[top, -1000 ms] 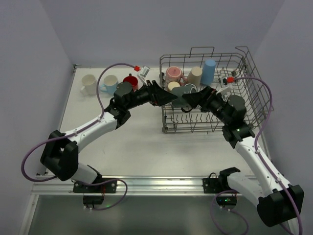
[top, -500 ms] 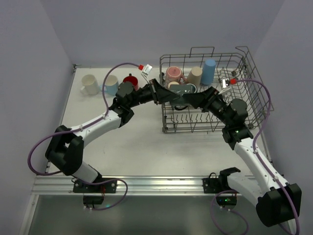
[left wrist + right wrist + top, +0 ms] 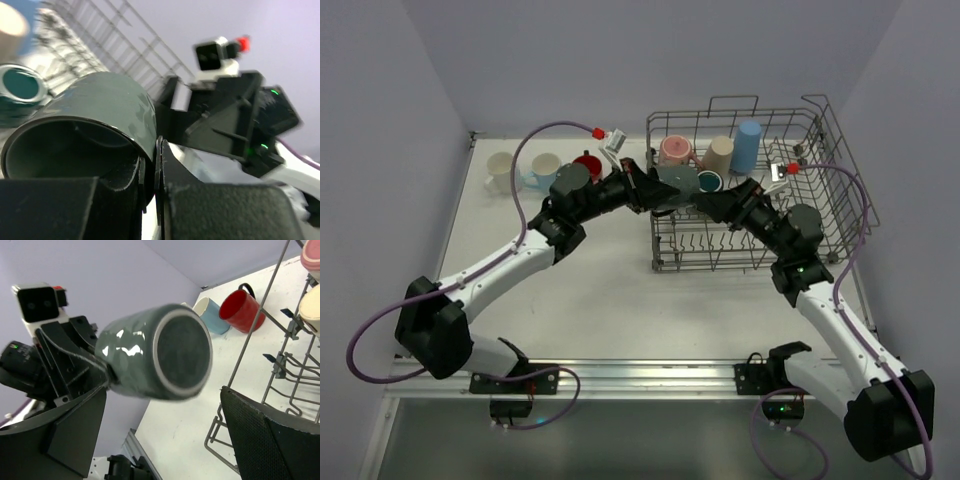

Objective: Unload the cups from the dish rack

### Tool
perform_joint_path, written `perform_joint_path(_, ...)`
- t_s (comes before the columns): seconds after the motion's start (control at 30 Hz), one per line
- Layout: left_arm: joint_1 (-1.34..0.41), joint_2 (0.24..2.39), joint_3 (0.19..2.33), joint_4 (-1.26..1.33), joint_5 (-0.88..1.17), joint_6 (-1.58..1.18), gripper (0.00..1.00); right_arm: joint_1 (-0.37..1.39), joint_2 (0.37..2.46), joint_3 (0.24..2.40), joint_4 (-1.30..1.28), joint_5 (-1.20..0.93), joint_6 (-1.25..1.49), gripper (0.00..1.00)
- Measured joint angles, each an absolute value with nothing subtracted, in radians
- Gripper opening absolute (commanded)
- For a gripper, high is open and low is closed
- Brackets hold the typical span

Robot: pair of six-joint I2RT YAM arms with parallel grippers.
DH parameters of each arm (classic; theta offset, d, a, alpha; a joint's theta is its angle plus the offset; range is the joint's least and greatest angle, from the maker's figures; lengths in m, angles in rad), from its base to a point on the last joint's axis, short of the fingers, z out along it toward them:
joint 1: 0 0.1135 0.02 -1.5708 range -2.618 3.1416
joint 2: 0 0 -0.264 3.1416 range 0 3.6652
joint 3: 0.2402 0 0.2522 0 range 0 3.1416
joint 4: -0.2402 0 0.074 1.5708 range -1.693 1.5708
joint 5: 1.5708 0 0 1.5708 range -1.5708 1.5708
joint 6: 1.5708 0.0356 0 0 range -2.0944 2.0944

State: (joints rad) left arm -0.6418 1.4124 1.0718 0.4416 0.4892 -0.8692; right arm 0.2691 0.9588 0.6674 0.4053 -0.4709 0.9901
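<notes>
Next, I open my left gripper and release the dark teal cup, now held over the dish rack's edge, so that it is left on the table [image 3: 501,225] just in front of the white cup.
My left gripper [image 3: 656,192] is shut on a dark teal cup [image 3: 673,187], pinching its rim wall and holding it on its side over the left edge of the dish rack [image 3: 840,160]. In the left wrist view the jaws [image 3: 152,170] clamp the cup [image 3: 95,110]. My right gripper [image 3: 708,205] stands open just right of that cup, and in its own view the fingers [image 3: 75,430] sit apart from the cup [image 3: 155,352]. In the rack remain a pink cup [image 3: 675,150], a beige one [image 3: 719,155], a blue tumbler [image 3: 748,145] and another teal cup [image 3: 710,182].
A white cup [image 3: 502,170], a light blue cup [image 3: 542,170] and a red cup [image 3: 587,165] stand on the table at the back left. The rack's wire wall [image 3: 280,365] rises close by my right fingers. Walls enclose the table on three sides.
My left gripper has shut on the teal cup's rim. The right gripper has opened wider and let the cup go; the cup has shifted slightly left and back.
</notes>
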Motion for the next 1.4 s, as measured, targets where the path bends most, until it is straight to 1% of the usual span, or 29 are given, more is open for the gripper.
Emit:
perform_joint_path(0.17, -0.639, 1.382, 1.227, 0.091, 0.277, -0.658, 0.00, 0.270, 0.909, 0.673, 0.307, -0.455, 0.918, 0.99)
perform_joint_path(0.27, -0.601, 1.376, 1.299, -0.106, 0.163, -0.529, 0.00, 0.269, 0.889, 0.687, 0.239, -0.431, 0.860, 0.99)
perform_joint_path(0.4, -0.425, 1.364, 1.266, -0.281, 0.080, -0.433, 0.00, 0.270, 0.886, 0.711, 0.155, -0.402, 0.781, 0.99)
perform_joint_path(0.5, -0.293, 1.363, 1.210, -0.396, -0.056, -0.385, 0.00, 0.274, 0.900, 0.729, 0.105, -0.395, 0.731, 0.99)
perform_joint_path(0.63, -0.202, 1.365, 1.172, -0.547, -0.197, -0.335, 0.00, 0.300, 0.944, 0.746, 0.053, -0.384, 0.677, 0.99)
perform_joint_path(0.8, -0.155, 1.420, 1.171, -0.579, -0.259, -0.304, 0.00, 0.367, 0.973, 0.758, -0.006, -0.357, 0.610, 0.99)
perform_joint_path(1.0, -0.113, 1.633, 1.204, -0.586, -0.296, -0.284, 0.00, 0.409, 0.990, 0.775, -0.046, -0.353, 0.556, 0.99)
perform_joint_path(1.13, -0.071, 1.740, 1.264, -0.595, -0.290, -0.274, 0.00, 0.416, 0.993, 0.775, -0.056, -0.352, 0.543, 0.99)
perform_joint_path(1.4, -0.011, 1.836, 1.413, -0.609, -0.278, -0.268, 0.00, 0.419, 0.998, 0.775, -0.056, -0.350, 0.537, 0.99)
